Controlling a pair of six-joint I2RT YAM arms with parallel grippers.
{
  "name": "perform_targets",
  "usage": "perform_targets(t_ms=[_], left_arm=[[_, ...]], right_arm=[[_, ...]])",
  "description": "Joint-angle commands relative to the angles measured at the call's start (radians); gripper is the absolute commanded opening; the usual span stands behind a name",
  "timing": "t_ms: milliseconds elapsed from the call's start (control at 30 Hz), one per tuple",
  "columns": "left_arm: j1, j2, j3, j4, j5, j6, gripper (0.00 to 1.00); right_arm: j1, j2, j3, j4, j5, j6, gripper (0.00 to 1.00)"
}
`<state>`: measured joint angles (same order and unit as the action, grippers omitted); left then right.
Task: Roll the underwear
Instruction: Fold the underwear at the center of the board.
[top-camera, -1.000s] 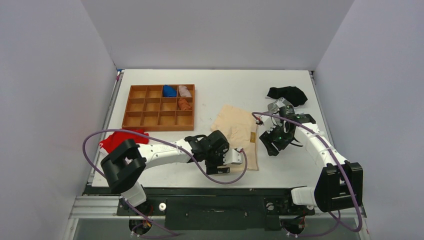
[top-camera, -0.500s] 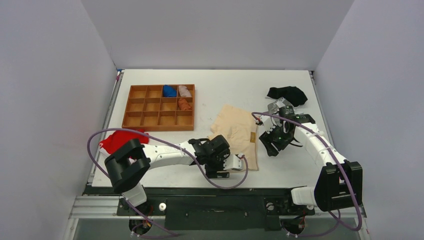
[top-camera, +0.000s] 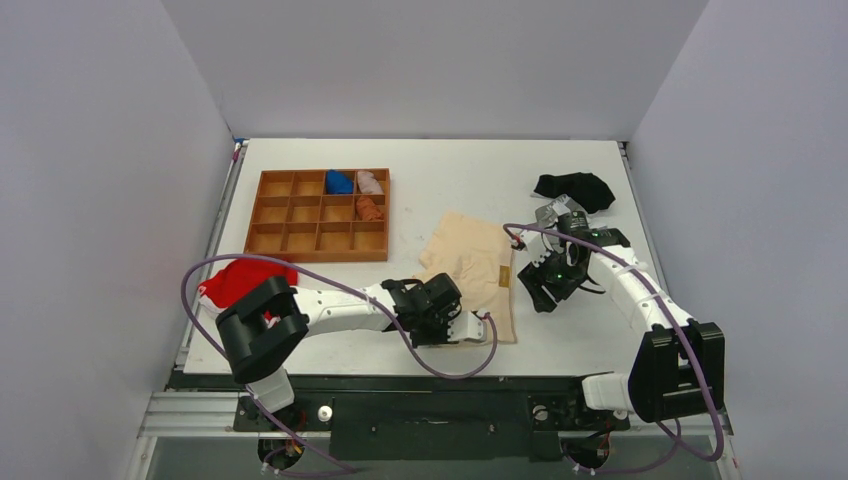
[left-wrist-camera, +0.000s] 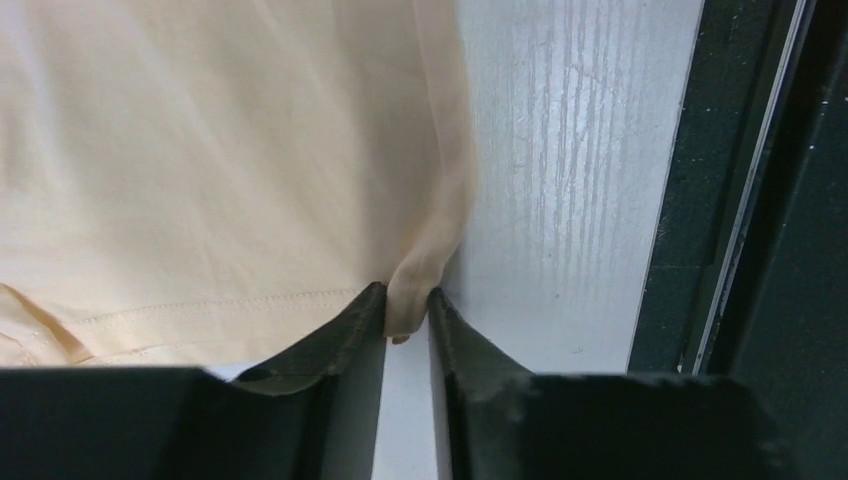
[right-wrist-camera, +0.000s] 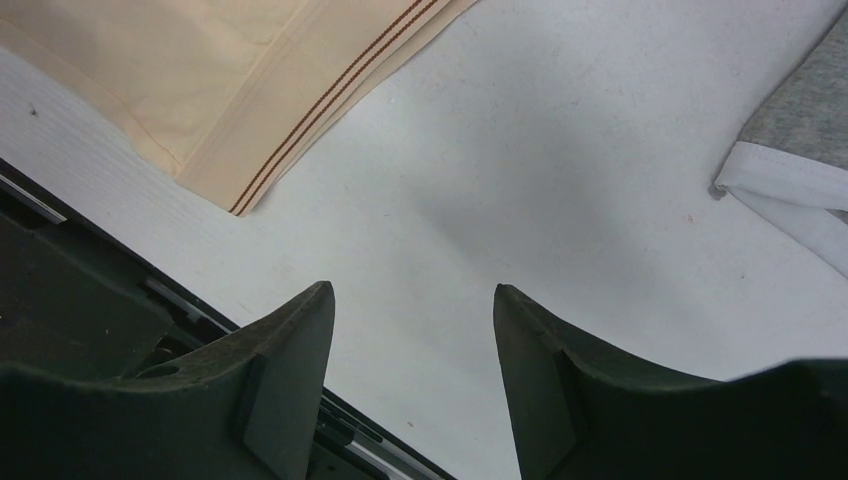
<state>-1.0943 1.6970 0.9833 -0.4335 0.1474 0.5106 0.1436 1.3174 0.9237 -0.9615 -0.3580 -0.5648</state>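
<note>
The robot's right gripper will next move to the near end of the striped hem (top-camera: 509, 340) (right-wrist-camera: 218, 197) on the cream underwear and close there.
The underwear (top-camera: 470, 262) is a cream garment lying flat in the middle of the table, near its front edge. My left gripper (top-camera: 462, 328) sits at the garment's near corner. In the left wrist view the fingers have pinched a small fold of the underwear's (left-wrist-camera: 220, 170) edge, with the left gripper (left-wrist-camera: 407, 295) shut on it. My right gripper (top-camera: 545, 285) hovers to the right of the garment. The right wrist view shows the right gripper (right-wrist-camera: 412, 290) open over bare table, with the underwear's (right-wrist-camera: 200, 60) striped hem at the upper left.
A wooden compartment tray (top-camera: 255, 215) at the back left holds a blue roll (top-camera: 338, 182), a white one (top-camera: 370, 181) and a brown one (top-camera: 369, 208). A red garment (top-camera: 240, 280) lies at the left, a black one (top-camera: 575, 186) at the back right. A grey garment (right-wrist-camera: 800, 130) lies beside the right gripper.
The left gripper has slid a little toward the garment's near corner and closed its fingers on the fabric edge. The right arm has stayed still.
</note>
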Motion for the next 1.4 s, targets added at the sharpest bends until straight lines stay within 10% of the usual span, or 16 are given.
perform_targets(t_ms=[0, 133, 1367], left_arm=[[-0.003, 0.017, 0.027, -0.028, -0.002, 0.002, 0.15], [0.004, 0.013, 0.04, -0.04, 0.018, -0.01, 0.0], [0.392, 0.124, 0.113, 0.002, 0.646, -0.27, 0.0]], right_arm=[[0.002, -0.004, 0.014, 0.019, -0.039, 0.007, 0.56], [0.025, -0.029, -0.002, 0.028, -0.103, -0.024, 0.56], [0.434, -0.15, -0.259, 0.28, -0.067, -0.165, 0.54]])
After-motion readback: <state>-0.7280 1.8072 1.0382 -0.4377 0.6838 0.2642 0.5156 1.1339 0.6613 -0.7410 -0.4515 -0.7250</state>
